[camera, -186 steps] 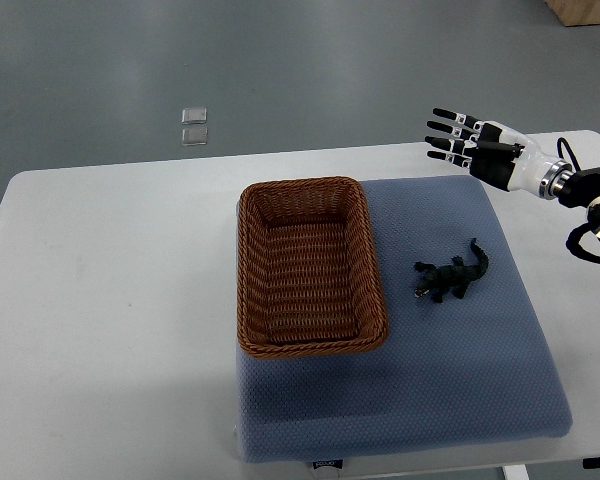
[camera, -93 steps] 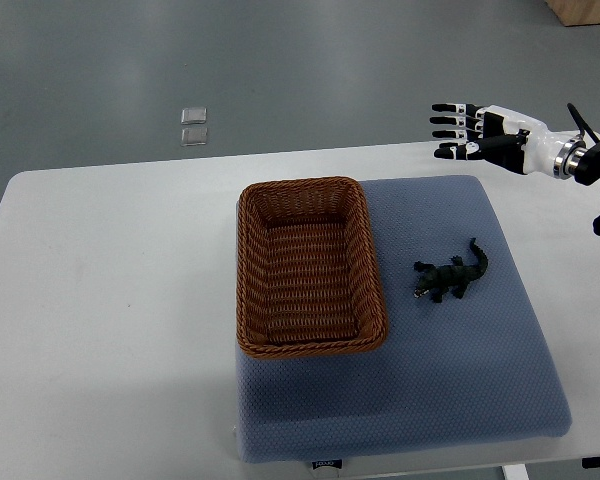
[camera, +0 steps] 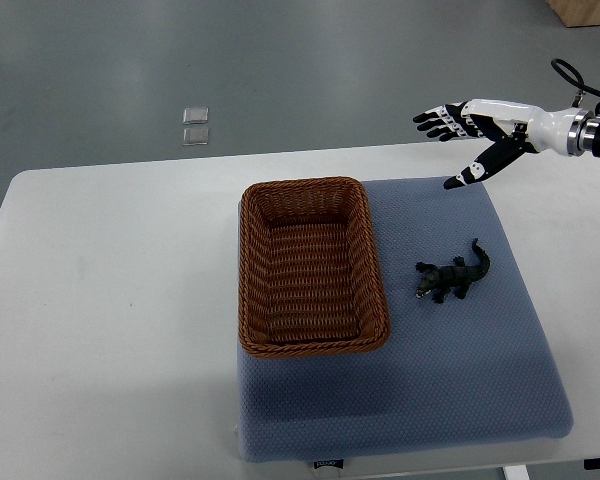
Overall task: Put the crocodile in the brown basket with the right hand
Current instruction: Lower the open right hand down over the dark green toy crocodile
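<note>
I will grip across the middle of the crocodile's body (camera: 454, 275) with my right gripper, leaving its head free toward the brown basket.
A small dark green toy crocodile (camera: 454, 276) lies on the blue mat (camera: 460, 360), just right of the brown wicker basket (camera: 311, 266). The basket holds nothing. My right hand (camera: 460, 135) hovers over the mat's far right corner, well beyond the crocodile. Its fingers are spread and its thumb points down toward the mat; it holds nothing. My left arm does not show.
The mat lies on a white table (camera: 100, 300) and carries both basket and crocodile. Two small clear squares (camera: 194, 126) sit on the grey floor beyond the table. A cardboard box corner (camera: 585, 10) shows at top right.
My right hand has risen and turned, palm rolling so the thumb now points down; the wrist has drawn toward the right edge. Crocodile and basket have not moved.
</note>
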